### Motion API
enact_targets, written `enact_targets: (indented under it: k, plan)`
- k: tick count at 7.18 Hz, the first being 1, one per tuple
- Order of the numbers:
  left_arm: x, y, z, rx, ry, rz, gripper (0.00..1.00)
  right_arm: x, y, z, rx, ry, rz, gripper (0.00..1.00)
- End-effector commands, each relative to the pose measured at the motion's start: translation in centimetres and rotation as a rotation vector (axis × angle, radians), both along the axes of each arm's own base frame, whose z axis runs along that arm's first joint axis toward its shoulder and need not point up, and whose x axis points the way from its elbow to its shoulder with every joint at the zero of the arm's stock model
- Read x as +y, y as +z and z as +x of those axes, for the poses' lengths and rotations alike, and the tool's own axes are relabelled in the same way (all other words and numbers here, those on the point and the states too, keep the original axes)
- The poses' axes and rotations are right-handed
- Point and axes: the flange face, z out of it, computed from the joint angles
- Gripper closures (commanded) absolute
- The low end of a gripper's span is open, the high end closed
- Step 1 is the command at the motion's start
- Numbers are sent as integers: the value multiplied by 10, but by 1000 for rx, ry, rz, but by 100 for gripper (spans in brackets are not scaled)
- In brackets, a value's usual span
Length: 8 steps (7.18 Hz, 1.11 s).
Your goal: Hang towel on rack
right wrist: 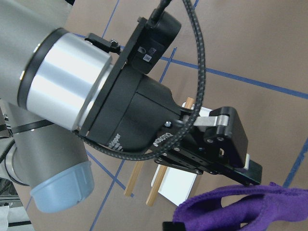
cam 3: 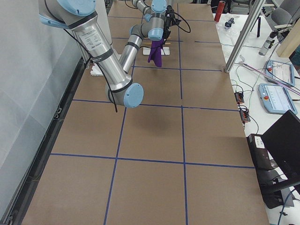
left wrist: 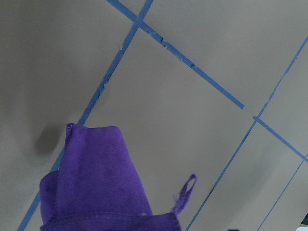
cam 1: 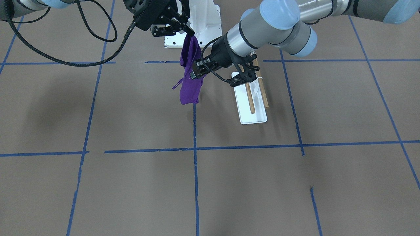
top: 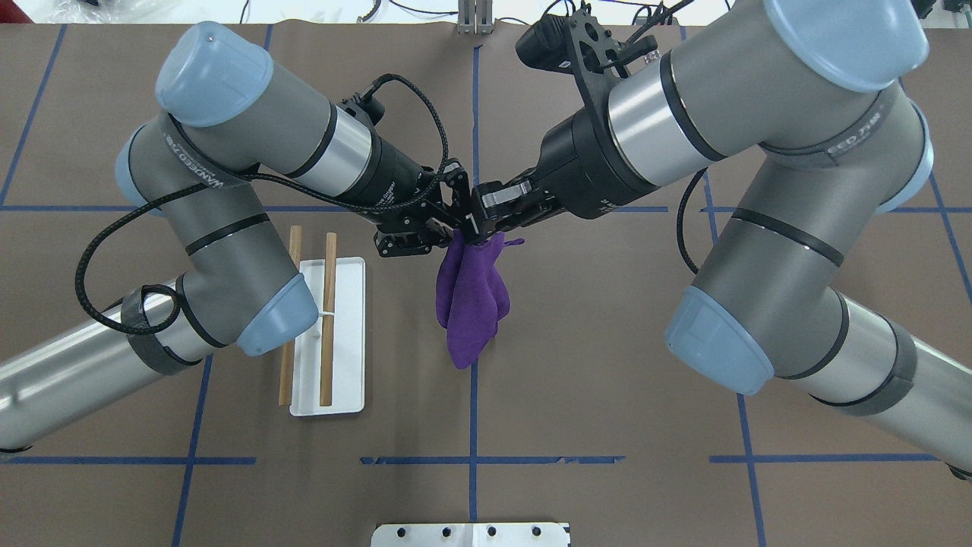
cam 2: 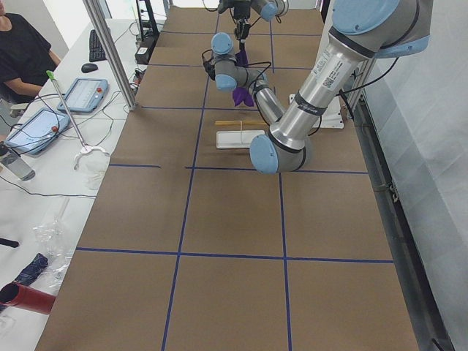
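The robot's left gripper is beside the towel well below its top and not holding it yet, so it should move up and take the towel higher up (cam 1: 190,57) before it carries the towel to the rack.
A purple towel (cam 1: 189,88) hangs in the air over the table's middle, bunched at the top, with a small loop on one edge (left wrist: 185,190). My right gripper (cam 1: 189,32) is shut on its top end. My left gripper (cam 1: 196,71) is open just beside the towel and not holding it yet; in the front view the left gripper (top: 458,228) is well below the right gripper (top: 477,226) and the top of the towel (top: 471,311). The rack (top: 328,319), two wooden dowels over a white tray (top: 345,380), stands bare under my left arm. It also shows in the right wrist view (right wrist: 134,178).
The white robot pedestal (cam 1: 203,19) stands behind the towel. A black cable (cam 1: 65,62) loops from the right arm low over the table. Blue tape lines cross the brown table top. An operator's desk with tablets (cam 2: 80,95) runs along the far side.
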Motion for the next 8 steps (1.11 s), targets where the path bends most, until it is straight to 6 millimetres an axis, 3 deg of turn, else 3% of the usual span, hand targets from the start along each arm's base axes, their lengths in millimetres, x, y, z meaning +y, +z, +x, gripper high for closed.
enact_targets:
  k: [1,2,3,4,5,8]
  plan:
    - [4,5,-5,1,0,2,100,0,0,1,0,-3,-1,100]
    - [6,3,-8,6,0,6,100,0,-1,1,-2,-3,1,100]
    - [6,11,-10,-5,5,-8,93,1,-2,3,-4,2,1,100]
    - [9,18,-17,-19,2,-25,13,-1,2,4,1,8,-5,100]
    - [11,12,-20,-29,-2,-51,5,-3,3,4,7,17,-14,100]
    - [20,-5,-28,-27,-14,-150,5,-15,3,8,57,86,-59,100]
